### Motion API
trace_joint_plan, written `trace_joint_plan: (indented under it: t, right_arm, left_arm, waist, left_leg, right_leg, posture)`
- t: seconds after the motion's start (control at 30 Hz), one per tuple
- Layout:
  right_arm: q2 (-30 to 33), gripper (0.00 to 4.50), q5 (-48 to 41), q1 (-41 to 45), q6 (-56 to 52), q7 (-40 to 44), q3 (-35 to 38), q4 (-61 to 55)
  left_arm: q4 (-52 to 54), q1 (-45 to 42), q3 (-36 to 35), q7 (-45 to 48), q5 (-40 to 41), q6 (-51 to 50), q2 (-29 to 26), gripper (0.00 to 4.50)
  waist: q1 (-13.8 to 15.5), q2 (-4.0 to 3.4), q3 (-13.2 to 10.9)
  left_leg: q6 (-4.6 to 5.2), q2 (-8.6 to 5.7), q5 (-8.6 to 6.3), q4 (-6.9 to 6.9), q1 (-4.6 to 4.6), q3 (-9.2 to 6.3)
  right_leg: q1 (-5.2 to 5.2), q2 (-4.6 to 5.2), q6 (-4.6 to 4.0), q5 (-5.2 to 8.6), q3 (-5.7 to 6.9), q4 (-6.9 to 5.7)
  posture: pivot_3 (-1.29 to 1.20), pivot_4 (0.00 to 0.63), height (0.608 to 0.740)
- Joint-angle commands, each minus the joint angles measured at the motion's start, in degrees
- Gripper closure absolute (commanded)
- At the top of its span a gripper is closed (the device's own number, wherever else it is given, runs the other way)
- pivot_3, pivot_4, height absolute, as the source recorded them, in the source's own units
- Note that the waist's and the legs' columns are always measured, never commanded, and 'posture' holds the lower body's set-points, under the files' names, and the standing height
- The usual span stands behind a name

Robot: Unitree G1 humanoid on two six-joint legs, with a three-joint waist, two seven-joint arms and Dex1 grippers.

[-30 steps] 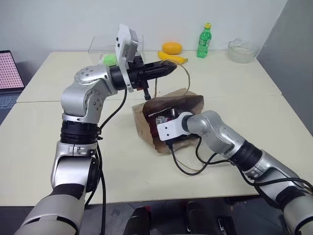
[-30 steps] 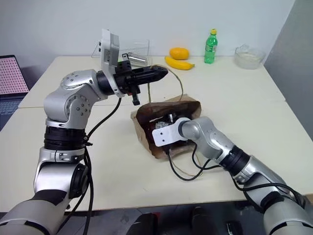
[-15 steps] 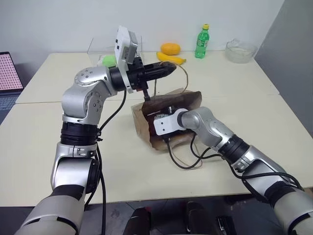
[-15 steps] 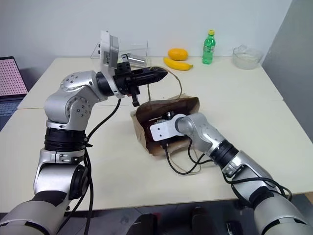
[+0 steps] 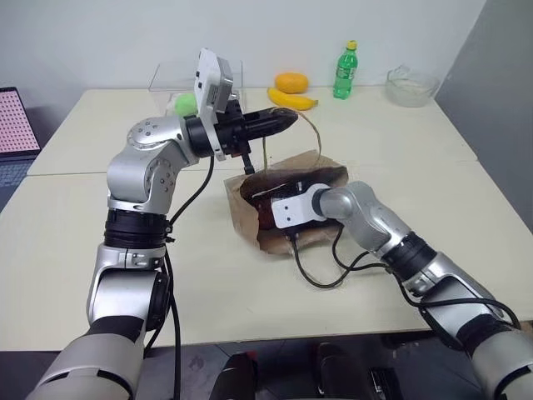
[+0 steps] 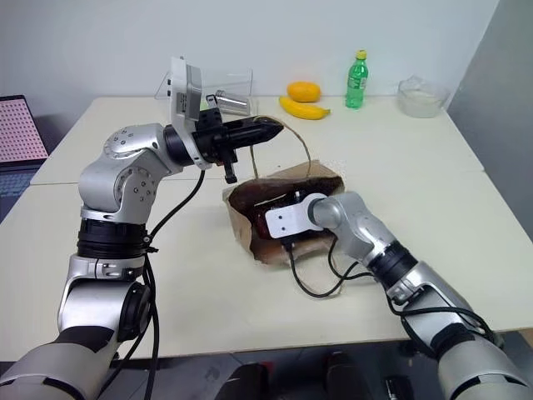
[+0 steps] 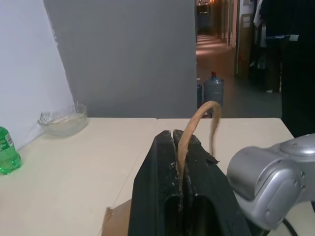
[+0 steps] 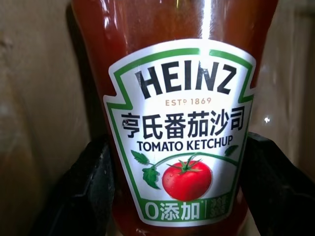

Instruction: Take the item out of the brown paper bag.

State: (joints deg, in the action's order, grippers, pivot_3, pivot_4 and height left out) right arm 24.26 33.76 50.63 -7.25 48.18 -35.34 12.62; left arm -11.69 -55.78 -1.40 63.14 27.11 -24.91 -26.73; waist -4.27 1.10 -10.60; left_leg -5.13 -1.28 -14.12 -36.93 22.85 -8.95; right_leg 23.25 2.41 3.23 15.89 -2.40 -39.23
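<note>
The robot's right gripper will set the ketchup bottle down on the table (image 5: 401, 191) next to the brown paper bag, in line with the glass bowl.
The brown paper bag (image 5: 243, 215) lies on the table with its mouth facing me. My left gripper (image 5: 287, 119) hovers above it, shut on one beige string handle (image 7: 199, 113) and holding the loop up. My right gripper (image 8: 179, 162) reaches into the bag's mouth. The item (image 8: 177, 98), a dark-red ketchup bottle with a white label, stands between its two black fingers (image 8: 96, 187), which press on both of its sides. From the head views the bag's upper edge and my right wrist (image 5: 290, 212) hide most of the item.
At the table's far edge stand a green soda bottle (image 5: 342, 71), a banana (image 5: 293, 100), an orange fruit (image 5: 291, 82), a glass bowl (image 5: 410, 86) and a clear box (image 5: 179, 79). A laptop (image 5: 15, 125) is at the far left. My arm's black cable (image 5: 325, 271) loops beside the bag.
My right elbow has swung slightly while its hand stays inside the bag's mouth. The left gripper keeps the handle raised in the same place.
</note>
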Motion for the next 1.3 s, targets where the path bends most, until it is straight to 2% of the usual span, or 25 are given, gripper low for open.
trace_joint_plan:
  t: [0.03,0.3,0.53,0.67,0.87,1.03,1.1,1.17,1.3]
  right_arm:
    - [1.4,1.38,-2.0,-0.7,-1.4,3.1,3.8,-8.7]
    - [4.2,1.38,-12.4,-3.7,-7.2,11.9,11.0,-22.6]
    - [6.0,1.38,-27.1,-4.3,-13.2,18.1,18.5,-29.1]
    - [5.4,1.38,-38.8,-3.3,-22.0,19.6,24.8,-34.7]
    - [3.2,1.38,-55.0,-0.8,-37.9,15.3,33.8,-40.6]
    - [-1.6,1.38,-68.1,4.1,-48.9,4.8,44.5,-41.7]
    - [-1.2,1.38,-69.2,7.1,-48.8,-0.2,49.6,-38.8]
    - [1.8,1.38,-68.2,8.8,-47.2,-3.4,53.2,-35.1]
    - [13.9,1.38,-58.4,4.0,-36.8,-3.2,50.9,-26.3]
  left_arm:
    - [-0.1,-0.8,-0.2,-0.1,-0.6,1.9,-0.2,4.5]
    - [-3.1,-1.9,0.1,-0.2,-2.5,4.1,0.4,4.5]
    - [-5.6,-3.0,0.4,-1.3,-4.2,6.1,0.8,4.5]
    - [-6.6,-3.4,0.7,-2.1,-4.8,6.5,1.3,4.5]
    - [-8.0,-4.2,0.8,-2.5,-5.7,7.1,1.9,4.5]
    - [-8.5,-4.7,0.7,-2.8,-6.1,7.3,2.2,4.5]
    - [-8.5,-4.6,0.7,-2.9,-6.2,7.5,2.2,4.5]
    - [-8.5,-4.5,0.7,-2.9,-6.3,7.5,2.1,4.5]
    - [-8.9,-4.6,0.7,-2.8,-6.5,7.7,2.0,4.5]
  waist:
    - [-0.2,0.0,0.0]
    - [-0.4,0.0,0.0]
    - [-0.4,0.0,0.0]
    - [-0.4,0.0,0.0]
    - [-0.4,0.0,0.0]
    - [-0.3,0.0,0.0]
    - [-0.3,-0.01,0.0]
    - [-0.2,-0.01,0.0]
    - [1.0,0.0,0.0]
  left_leg:
    - [0.0,0.0,0.0,0.01,0.0,0.01]
    - [0.01,0.0,0.0,0.02,0.01,0.01]
    - [0.02,0.01,-0.01,0.02,0.02,-0.01]
    - [0.02,0.01,-0.01,0.03,0.02,-0.02]
    - [0.09,0.01,-0.05,0.03,0.03,-0.05]
    - [0.11,0.0,-0.06,0.03,0.04,-0.05]
    - [0.11,0.0,-0.06,0.03,0.04,-0.06]
    - [0.13,-0.03,-0.07,0.03,0.04,-0.05]
    - [0.26,-0.07,-0.14,0.04,0.05,0.01]
  right_leg:
    - [0.0,0.0,0.0,0.0,0.0,0.02]
    - [0.0,0.0,0.0,0.0,-0.01,0.04]
    - [-0.02,0.0,0.0,0.0,0.01,0.08]
    - [-0.02,0.0,0.0,0.0,0.01,0.07]
    - [-0.02,0.0,0.0,0.0,0.02,0.06]
    - [-0.01,0.0,0.0,0.0,0.02,0.04]
    - [-0.01,0.0,0.0,0.0,0.03,0.04]
    - [-0.01,0.02,0.0,0.0,0.03,0.04]
    - [-0.03,0.06,0.0,0.0,0.03,0.12]
  posture:
    - [0.0,0.15,0.74]
    - [0.0,0.15,0.74]
    - [0.0,0.15,0.74]
    - [0.0,0.15,0.74]
    - [0.0,0.15,0.74]
    - [0.0,0.15,0.74]
    - [0.0,0.15,0.74]
    - [0.0,0.15,0.74]
    - [0.0,0.15,0.74]
